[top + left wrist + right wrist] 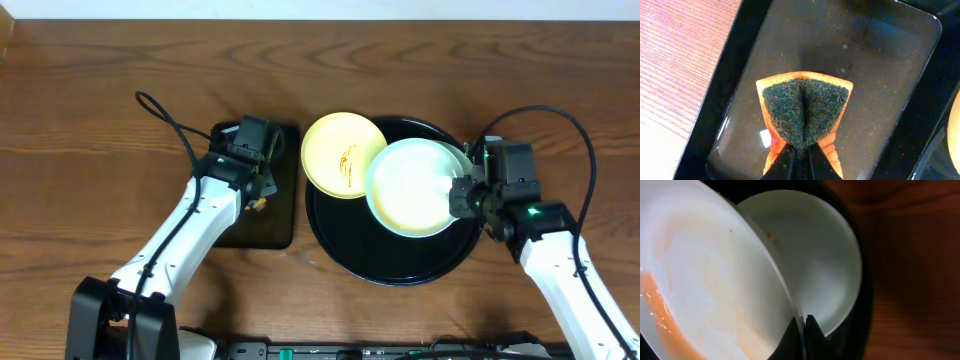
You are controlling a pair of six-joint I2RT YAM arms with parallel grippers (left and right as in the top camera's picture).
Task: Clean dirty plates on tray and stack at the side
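The robot's right gripper needs to put the mint-blue plate it holds down on the brown wooden table (534,160) (939,239) next to the round black tray.
The round black tray (330,235) holds the plates. A pale yellow plate (335,145) with an orange smear leans over the tray's far-left rim. My right gripper (462,192) is shut on the rim of a mint-blue plate (410,185) and holds it tilted above a second mint-blue plate (815,255) lying in the tray. The held plate (705,280) shows orange smears. My left gripper (800,155) is shut on an orange sponge with a dark green scouring face (805,107), over the rectangular tray.
The smaller rectangular black tray (280,215) lies left of the round tray; its glossy floor (880,70) shows under the sponge. Brown wooden table (100,120) lies all around.
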